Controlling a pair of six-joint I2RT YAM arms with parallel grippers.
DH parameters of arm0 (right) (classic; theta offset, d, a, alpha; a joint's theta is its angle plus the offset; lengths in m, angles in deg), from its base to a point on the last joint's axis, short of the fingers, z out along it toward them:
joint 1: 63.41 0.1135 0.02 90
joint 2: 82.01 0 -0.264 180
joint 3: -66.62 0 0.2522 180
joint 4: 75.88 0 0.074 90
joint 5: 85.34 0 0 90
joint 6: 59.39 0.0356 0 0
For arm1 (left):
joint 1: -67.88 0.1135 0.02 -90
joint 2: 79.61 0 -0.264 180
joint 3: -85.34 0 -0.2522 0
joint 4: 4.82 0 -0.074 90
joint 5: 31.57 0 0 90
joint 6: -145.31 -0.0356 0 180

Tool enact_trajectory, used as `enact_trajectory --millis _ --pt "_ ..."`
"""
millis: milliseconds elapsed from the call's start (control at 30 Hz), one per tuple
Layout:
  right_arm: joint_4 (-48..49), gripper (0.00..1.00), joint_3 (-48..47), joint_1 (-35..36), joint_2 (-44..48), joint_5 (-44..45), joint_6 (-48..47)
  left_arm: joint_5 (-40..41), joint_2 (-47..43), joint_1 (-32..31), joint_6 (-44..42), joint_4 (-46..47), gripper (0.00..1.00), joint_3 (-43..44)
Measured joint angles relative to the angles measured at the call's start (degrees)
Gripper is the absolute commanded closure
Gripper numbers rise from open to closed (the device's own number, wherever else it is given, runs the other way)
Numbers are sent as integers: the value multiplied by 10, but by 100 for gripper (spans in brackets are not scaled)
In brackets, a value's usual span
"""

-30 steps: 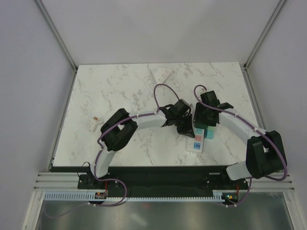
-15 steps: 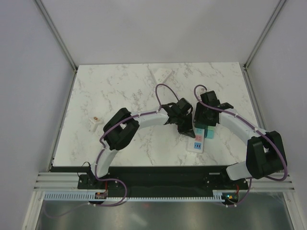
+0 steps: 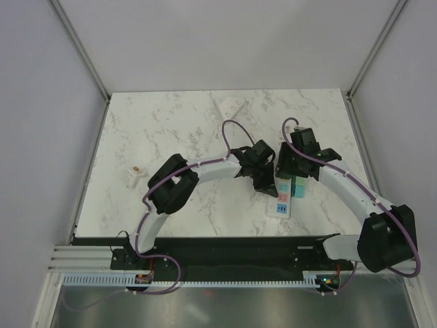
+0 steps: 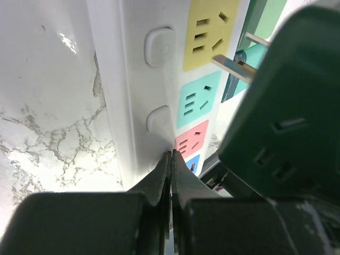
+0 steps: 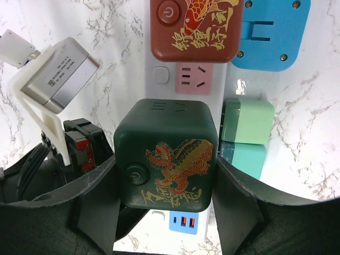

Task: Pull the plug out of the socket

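I'll release the plug, now hanging clear of the strip, on the marble (image 3: 184, 186) with my right gripper, under my left gripper's arm, near the small white part.
The socket is a white power strip (image 4: 127, 106) (image 3: 281, 202) with coloured outlets, lying on the marble table. The plug (image 5: 167, 159) is a dark green cube with a red-gold dragon print. My right gripper (image 5: 167, 204) (image 3: 292, 166) is shut on the plug, one finger on each side. In the left wrist view the plug (image 4: 287, 101) hangs clear of the strip with its metal prongs (image 4: 234, 66) bare above the yellow outlet. My left gripper (image 4: 171, 155) (image 3: 263, 179) is shut, its tips pressed down on the strip beside the pink outlet.
A brown-red cube plug (image 5: 196, 26) sits in the strip further along. A blue adapter (image 5: 273, 32) and two mint-green adapters (image 5: 247, 121) lie beside it. My left arm's silver and white wrist camera is to the left. A small white part (image 3: 133, 176) lies at the table's left.
The right arm's elbow has swung out to the right and its wrist has shifted slightly with the plug. The left gripper stays pressed on the strip.
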Motion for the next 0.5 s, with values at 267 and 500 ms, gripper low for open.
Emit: enact_trajectory --millis 267,500 --pt "-28 100 -9 -1 57 18 -19 10 -5 -4 -16 0 98 1" --pt "-32 100 -14 -39 75 -29 -30 43 -52 -7 -47 -22 98 -8"
